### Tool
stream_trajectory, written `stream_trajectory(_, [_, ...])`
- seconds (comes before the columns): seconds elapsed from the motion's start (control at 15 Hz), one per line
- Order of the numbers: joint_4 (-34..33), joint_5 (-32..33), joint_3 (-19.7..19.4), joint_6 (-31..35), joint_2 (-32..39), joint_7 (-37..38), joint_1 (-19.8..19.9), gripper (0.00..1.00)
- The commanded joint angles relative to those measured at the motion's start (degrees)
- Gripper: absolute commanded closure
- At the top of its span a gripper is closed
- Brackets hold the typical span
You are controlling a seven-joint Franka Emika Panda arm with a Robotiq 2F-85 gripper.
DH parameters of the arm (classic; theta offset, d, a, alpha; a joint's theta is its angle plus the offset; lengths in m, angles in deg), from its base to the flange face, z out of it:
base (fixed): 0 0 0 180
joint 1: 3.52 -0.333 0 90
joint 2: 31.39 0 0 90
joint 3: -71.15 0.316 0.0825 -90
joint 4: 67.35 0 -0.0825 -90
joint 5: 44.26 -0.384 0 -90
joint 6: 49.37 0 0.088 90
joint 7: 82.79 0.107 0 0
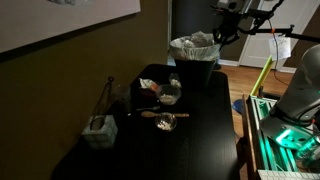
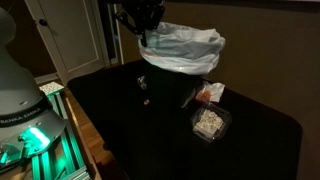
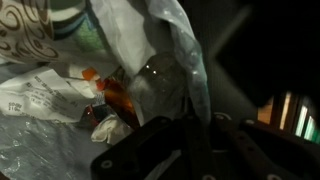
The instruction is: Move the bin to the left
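My gripper should put down and let go of the bin, now held up over the table's far end, on the bare near end of the black table [image 1: 131, 157], close to the pale grey holder.
The bin [image 1: 195, 68] is a tall dark wastebasket with a whitish liner bag over its rim, held up over the far end of the black table [image 1: 195, 150]. It also shows in an exterior view [image 2: 165, 90]. My gripper [image 1: 222, 36] reaches down from above onto the bin's rim, at the rim's edge in an exterior view [image 2: 141, 38]. In the wrist view the liner-covered rim [image 3: 175, 50] runs down between my fingers [image 3: 195, 140], which look closed on it. Crumpled paper and wrappers [image 3: 60, 95] lie inside the bin.
A small pale grey holder [image 1: 98, 130], a clear bowl [image 1: 170, 97] and a metal utensil [image 1: 165, 122] lie on the table in front of the bin. A clear container [image 2: 210, 122] sits beside the bin. A green-lit frame [image 1: 285, 135] stands off the table's edge.
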Motion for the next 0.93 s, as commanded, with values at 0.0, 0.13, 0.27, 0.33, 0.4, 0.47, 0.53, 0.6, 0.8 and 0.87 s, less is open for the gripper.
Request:
stream_trajectory(0.0, [4.33,-1.48,3.91,-5.32,-12.48,-0.10,-7.04,0.99])
stream_trajectory(0.13, [5.27,-2.78,6.07,-9.57,-16.33,-0.34,-11.86,0.99])
stream_trajectory(0.27, [3.47,-0.71,4.93,-8.60,-11.94,1.28,-11.73,0.94])
stream_trajectory(0.33, [4.09,-0.85,5.43,-9.41,-13.39,1.40,-12.97,0.94])
stream_trajectory(0.4, [4.57,-0.87,5.52,-9.63,-14.46,1.41,-13.45,0.94])
stream_trajectory(0.47, [4.91,-0.86,5.44,-9.63,-15.07,1.42,-13.45,0.94])
stream_trajectory(0.53, [5.03,-0.86,5.34,-9.63,-15.26,1.41,-13.39,0.94])
stream_trajectory(0.6, [5.04,-0.86,5.31,-9.63,-15.26,1.41,-13.39,0.99])
stream_trajectory(0.8, [5.14,-4.89,5.70,-8.01,-13.71,-2.54,-20.62,0.99])
stream_trajectory(0.87, [5.16,-6.27,7.01,-7.52,-12.90,-2.40,-22.97,0.99])
